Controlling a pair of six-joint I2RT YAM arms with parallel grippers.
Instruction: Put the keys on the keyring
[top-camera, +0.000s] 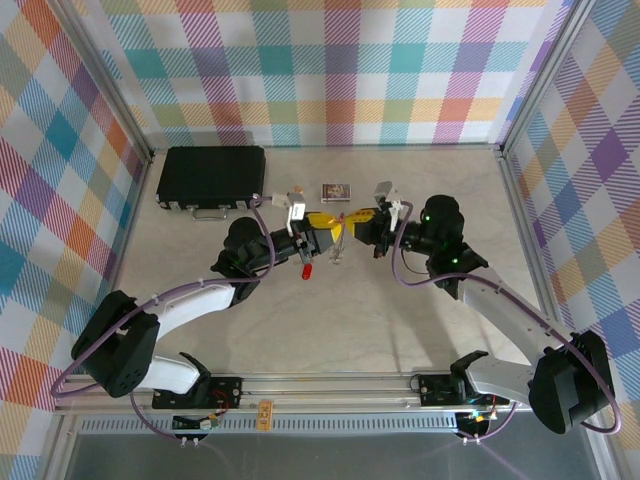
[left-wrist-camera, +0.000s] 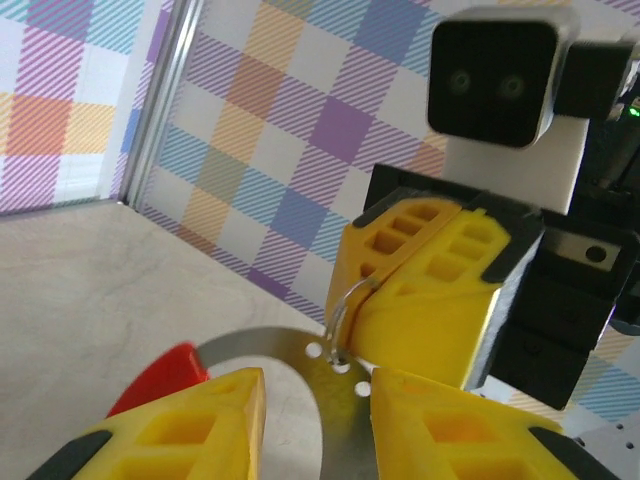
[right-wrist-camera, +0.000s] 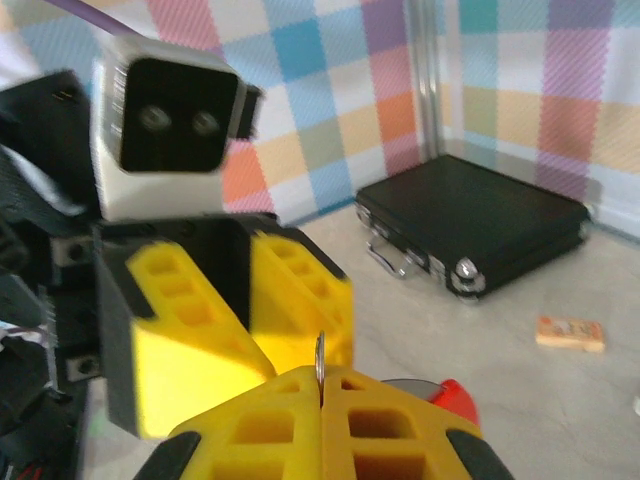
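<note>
My right gripper is going to let go of the thin wire loop on the bare table (top-camera: 346, 270) next to the red key tag.
My left gripper (left-wrist-camera: 315, 385) is part open by the keyring (left-wrist-camera: 338, 432), a flat grey metal arc with small holes and a red sleeve (left-wrist-camera: 165, 375) at one end. The keyring is above the table's middle (top-camera: 323, 232), with the red end (top-camera: 306, 270) pointing towards the back. My right gripper (left-wrist-camera: 372, 288) faces it, shut on a thin wire loop (left-wrist-camera: 341, 312). The loop's lower end sits at one of the arc's holes. From the right wrist, the loop (right-wrist-camera: 320, 350) stands edge-on between the closed fingertips (right-wrist-camera: 322, 378), with the red sleeve (right-wrist-camera: 455, 398) behind. The keys are hidden from me.
A black case (top-camera: 210, 178) lies at the back left, also in the right wrist view (right-wrist-camera: 480, 225). A small printed card (top-camera: 335, 190) lies behind the grippers, and a tan block (right-wrist-camera: 570, 332) sits on the table near the case. Checked walls and metal posts close in three sides.
</note>
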